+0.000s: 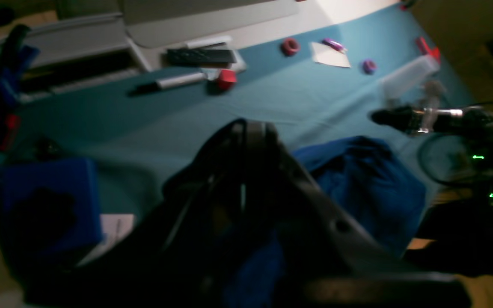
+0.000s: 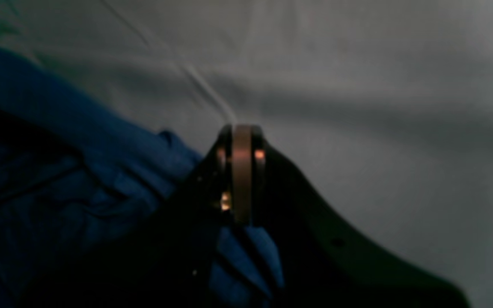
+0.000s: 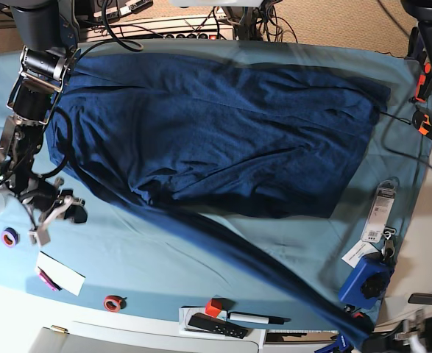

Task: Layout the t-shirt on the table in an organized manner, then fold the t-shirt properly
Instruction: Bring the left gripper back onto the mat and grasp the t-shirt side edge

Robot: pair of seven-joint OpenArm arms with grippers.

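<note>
Next, my left gripper releases the end of the strip on the middle of the spread navy t-shirt (image 3: 254, 169), behind the front edge of the t-shirt.
The dark navy t-shirt (image 3: 216, 125) lies spread over most of the table (image 3: 201, 257), and a long strip of it stretches to the front right corner. In the left wrist view my left gripper (image 1: 250, 128) is shut with blue fabric of the t-shirt (image 1: 357, 179) caught low between its fingers. At the shirt's left edge, my right gripper (image 3: 52, 212) is shut too. Its wrist view shows the gripper (image 2: 242, 132) closed, a fold of the t-shirt (image 2: 58, 171) pinched in it above the table (image 2: 357, 85).
Along the front edge lie a black remote (image 3: 216, 324), a red cube (image 3: 214, 307), a marker (image 3: 256, 318), a red tape roll (image 3: 113, 302), a white card (image 3: 59, 273) and a purple roll (image 3: 9, 237). A blue box (image 3: 363, 283) sits at the front right.
</note>
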